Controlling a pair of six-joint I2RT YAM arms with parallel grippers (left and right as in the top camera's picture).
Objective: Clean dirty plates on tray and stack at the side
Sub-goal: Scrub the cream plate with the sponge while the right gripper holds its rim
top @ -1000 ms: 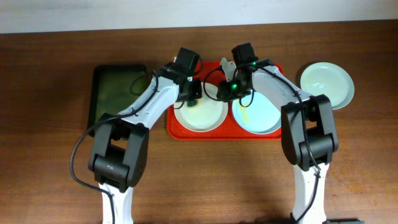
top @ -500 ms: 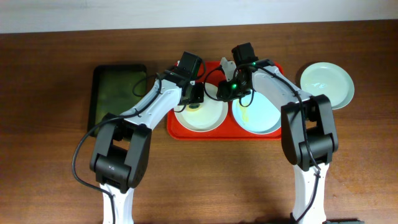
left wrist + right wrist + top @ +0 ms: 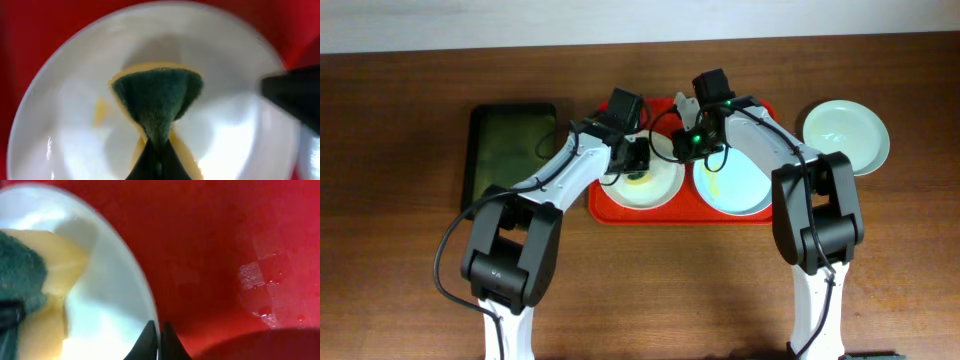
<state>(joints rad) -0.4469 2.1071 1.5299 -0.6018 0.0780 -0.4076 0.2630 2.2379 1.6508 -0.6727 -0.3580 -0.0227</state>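
Observation:
Next, I let go of the white plate, now on the red tray, with my right gripper on top of the aqua plate (image 3: 848,137) that sits on the table.
A white plate (image 3: 645,192) lies at the left of the red tray (image 3: 602,205), and an aqua plate (image 3: 740,185) with a yellowish smear lies at its right. A second aqua plate (image 3: 846,135) sits on the table to the right of the tray. My left gripper (image 3: 638,163) is shut on a green-and-yellow sponge (image 3: 157,100) and presses it onto the white plate (image 3: 65,130). My right gripper (image 3: 159,332) is shut on the white plate's rim (image 3: 107,300), with red tray (image 3: 225,255) beside it.
A smaller dark green tray (image 3: 510,155) lies on the brown table left of the red tray. Both arms cross over the back of the red tray, close together.
My left gripper has moved the sponge a little to the right and toward the front across the white plate. The right arm has not moved.

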